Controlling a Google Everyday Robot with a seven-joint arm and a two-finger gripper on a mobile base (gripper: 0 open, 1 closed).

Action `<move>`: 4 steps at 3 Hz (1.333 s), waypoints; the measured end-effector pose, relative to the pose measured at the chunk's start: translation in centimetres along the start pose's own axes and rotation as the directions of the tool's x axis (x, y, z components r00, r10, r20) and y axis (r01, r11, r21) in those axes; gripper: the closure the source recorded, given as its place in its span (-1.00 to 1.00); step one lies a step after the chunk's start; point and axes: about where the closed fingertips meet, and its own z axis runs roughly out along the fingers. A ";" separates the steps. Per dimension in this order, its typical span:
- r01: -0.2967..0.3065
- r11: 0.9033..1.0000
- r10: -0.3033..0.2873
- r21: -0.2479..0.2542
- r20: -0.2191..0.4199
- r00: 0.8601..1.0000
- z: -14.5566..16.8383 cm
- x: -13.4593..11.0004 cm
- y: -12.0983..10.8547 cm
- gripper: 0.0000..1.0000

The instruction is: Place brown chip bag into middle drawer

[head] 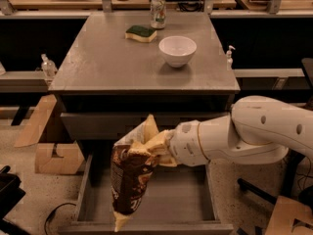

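Next, I let go of the brown chip bag on the middle drawer's grey bottom (pixel 127 183), on the half closer to the cardboard.
My gripper (pixel 155 148) is shut on the top of the brown chip bag (pixel 128 180). The bag hangs upright from the gripper, dark brown with a tan top and white lettering. Its lower end dangles over the left front part of the middle drawer (pixel 200 207), which is pulled out wide below the cabinet, with a flat bare grey floor. The white arm reaches in from the right.
On the cabinet top stand a white bowl (pixel 177 50), a green-and-yellow sponge (pixel 141 33) and a can (pixel 157 11). A closed upper drawer front (pixel 98 125) is above the open one. Cardboard pieces (pixel 56 156) lie on the floor at left.
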 end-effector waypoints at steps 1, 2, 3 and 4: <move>-0.003 1.000 0.003 0.003 -0.003 1.000 0.1 0.0 -0.2 1.00; -0.017 1.000 0.017 -0.014 -0.026 1.000 2.1 -0.9 -1.1 1.00; -0.076 0.995 0.073 -0.067 -0.051 0.996 5.4 -3.3 -3.1 1.00; -0.090 0.983 0.086 -0.158 -0.033 0.996 8.8 -7.8 -3.7 1.00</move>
